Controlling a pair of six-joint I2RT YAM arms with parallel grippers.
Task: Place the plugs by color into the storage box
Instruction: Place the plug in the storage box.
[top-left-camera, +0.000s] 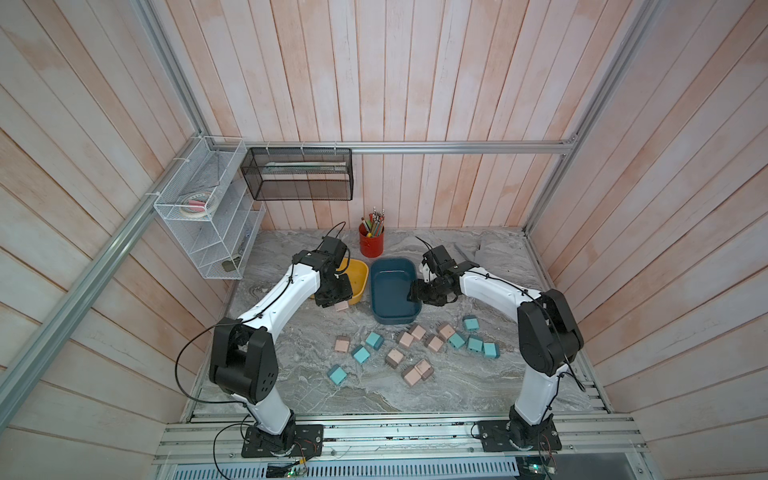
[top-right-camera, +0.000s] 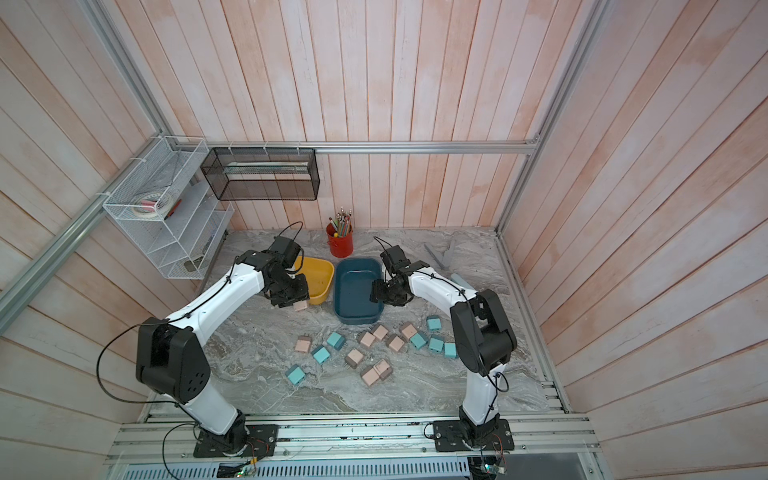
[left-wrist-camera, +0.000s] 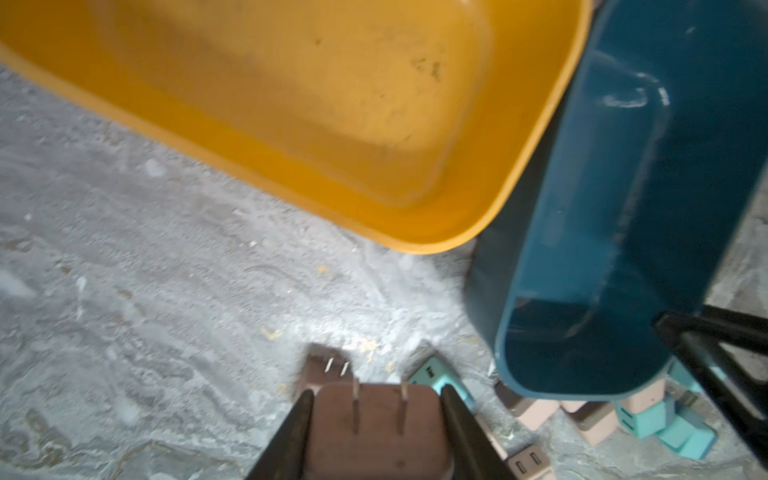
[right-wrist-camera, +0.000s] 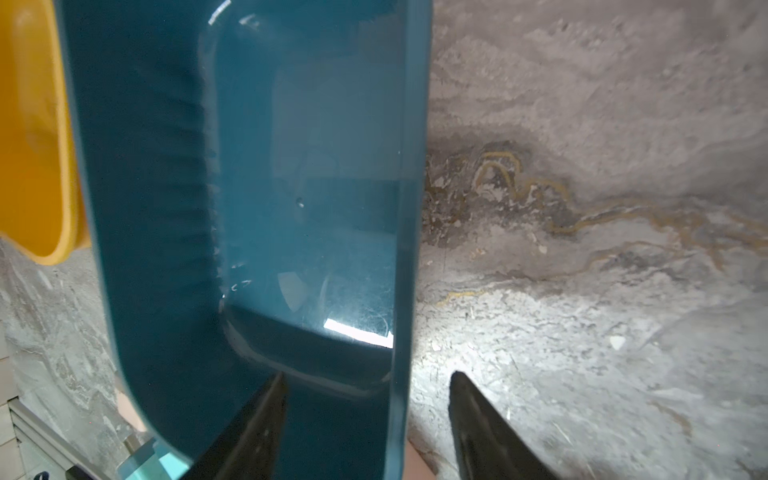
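My left gripper is going to set the pink plug down on the middle of the blue storage box's bottom (top-left-camera: 395, 297) (left-wrist-camera: 582, 216).
My left gripper (left-wrist-camera: 376, 392) is shut on a pink plug (left-wrist-camera: 376, 432) with its prongs pointing away from the wrist. In both top views it hangs just in front of the yellow storage box (top-left-camera: 358, 271), plug (top-left-camera: 341, 306) below the fingers. My right gripper (right-wrist-camera: 369, 375) is open and straddles the right rim of the blue storage box (right-wrist-camera: 291, 166), one finger inside and one outside, nothing held. Both boxes look empty. Several pink plugs (top-left-camera: 343, 344) and teal plugs (top-left-camera: 360, 354) lie scattered on the marble table in front of the boxes.
A red cup of pencils (top-left-camera: 371, 243) stands behind the two boxes. A white wire rack (top-left-camera: 208, 216) and a black mesh basket (top-left-camera: 301, 174) hang on the back left wall. The boxes stand side by side, nearly touching.
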